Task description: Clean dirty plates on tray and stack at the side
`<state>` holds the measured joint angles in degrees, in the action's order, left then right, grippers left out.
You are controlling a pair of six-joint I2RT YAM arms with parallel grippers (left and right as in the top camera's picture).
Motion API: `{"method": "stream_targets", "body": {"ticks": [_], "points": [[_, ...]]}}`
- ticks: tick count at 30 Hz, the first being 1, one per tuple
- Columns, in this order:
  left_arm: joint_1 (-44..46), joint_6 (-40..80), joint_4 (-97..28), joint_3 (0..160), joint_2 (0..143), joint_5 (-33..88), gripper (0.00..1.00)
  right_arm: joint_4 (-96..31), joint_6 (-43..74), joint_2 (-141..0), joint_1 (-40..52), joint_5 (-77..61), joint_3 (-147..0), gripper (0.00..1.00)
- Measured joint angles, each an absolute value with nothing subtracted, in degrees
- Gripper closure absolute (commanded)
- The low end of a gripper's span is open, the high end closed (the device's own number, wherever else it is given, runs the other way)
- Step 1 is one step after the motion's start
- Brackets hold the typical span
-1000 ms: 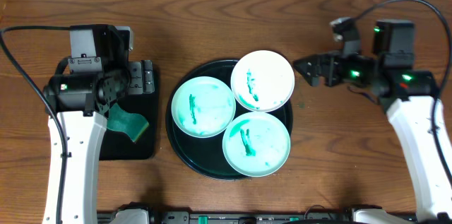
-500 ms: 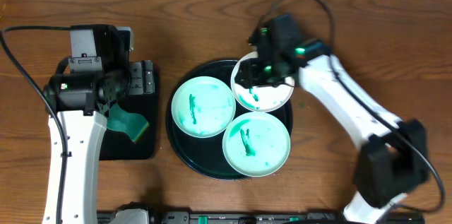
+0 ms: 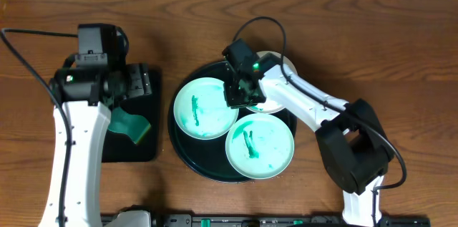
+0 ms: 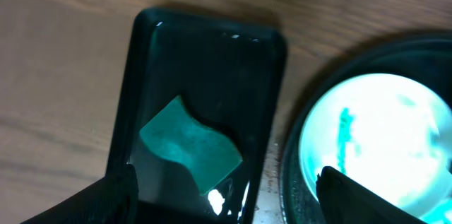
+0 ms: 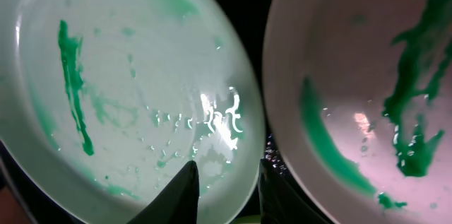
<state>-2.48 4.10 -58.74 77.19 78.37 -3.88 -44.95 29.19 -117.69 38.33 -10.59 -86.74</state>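
My left gripper should move next. It should go down to the green sponge's narrow middle (image 3: 128,122) (image 4: 190,143) on the black rectangular tray and close there.
Three white plates smeared with green lie on a round black tray (image 3: 175,137): a left plate (image 3: 204,112), a back plate (image 3: 270,107) partly under my right arm, and a front plate (image 3: 260,146). My right gripper (image 3: 242,97) hangs between the left and back plates. In the right wrist view its jaws (image 5: 227,174) are a narrow gap apart, astride the left plate's (image 5: 127,90) rim, with the back plate (image 5: 367,75) beside it; contact is unclear. My left gripper (image 4: 226,206) is open above a green sponge (image 4: 191,143).
The sponge (image 3: 130,124) lies on a black rectangular tray (image 3: 136,152) at the left, close to the round tray's edge. The right arm's cable (image 3: 275,30) loops over the back of the table. Bare wooden table (image 3: 401,55) lies to the right.
My right arm has swung from the table's right side across to the round tray and its jaws have narrowed. The left gripper has shifted slightly above the sponge tray.
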Motion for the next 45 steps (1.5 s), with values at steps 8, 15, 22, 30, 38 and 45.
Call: {"method": "stream_targets", "body": {"ticks": [8,15,22,30,38,45], "points": [[-2.5,7.6,-58.8,77.2,83.6,-7.1,0.21,-45.3,31.0,-117.8,40.8,-4.4,-86.8,0.75],[-3.7,8.8,-58.8,77.2,87.8,-7.7,0.21,-45.1,32.0,-119.3,41.1,-2.1,-87.0,0.78],[-4.8,9.3,-58.7,77.2,88.8,-7.7,0.21,-44.3,33.0,-121.8,40.9,-2.6,-87.0,0.86],[-4.8,9.3,-58.8,77.2,89.0,-7.7,0.21,-42.0,33.3,-122.4,40.8,-3.0,-87.3,0.99],[-4.8,11.9,-60.7,75.4,89.5,-7.7,0.21,-41.9,33.9,-122.4,39.6,-5.7,-87.4,0.99],[-8.7,12.6,-59.8,67.7,89.6,-3.3,0.21,-41.8,33.8,-122.4,39.4,-6.1,-87.4,0.99]]}}
